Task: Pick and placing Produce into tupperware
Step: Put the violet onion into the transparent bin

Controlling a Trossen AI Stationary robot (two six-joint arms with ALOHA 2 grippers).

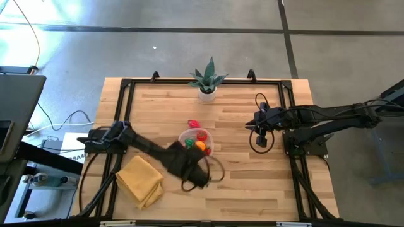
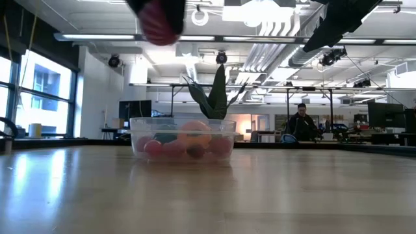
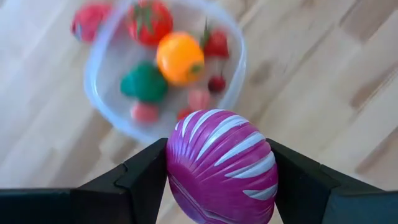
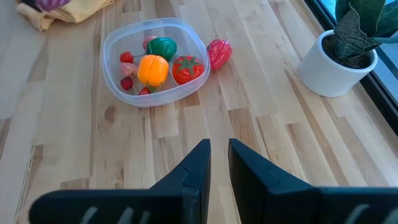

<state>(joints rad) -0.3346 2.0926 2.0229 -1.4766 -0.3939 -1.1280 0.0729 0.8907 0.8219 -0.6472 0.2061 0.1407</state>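
Note:
My left gripper has the magenta vegetable. It will put it down in the tupperware (image 1: 193,152) (image 3: 180,104) next to the orange piece and the green piece.
The tupperware (image 1: 196,142) is a round clear container on the wood table, also in the left wrist view (image 3: 109,93) and the right wrist view (image 4: 155,62). Inside lie a red tomato (image 4: 187,68), an orange piece (image 4: 152,70), a green piece (image 4: 163,47) and small red and pink pieces. One red piece (image 4: 219,53) lies on the table against the container's far side. My left gripper (image 3: 221,171), just near of the container, is shut on a magenta white-striped vegetable (image 3: 221,165). My right gripper (image 4: 219,155) waits to the right, fingers almost together, touching nothing. My left gripper pinches the magenta vegetable between its two fingers (image 3: 146,180), one on each opposite side of its round body (image 3: 180,168). The fingers come from above, pointing down. The vegetable (image 2: 159,23) is lifted clear, well above the table and higher than the container's rim.
A folded yellow cloth (image 1: 140,181) lies on the table to the left of the left gripper. A spiky green plant in a white pot (image 1: 207,82) stands at the far edge. A black frame (image 1: 287,94) borders the table. A person (image 2: 301,123) sits in the room beyond.

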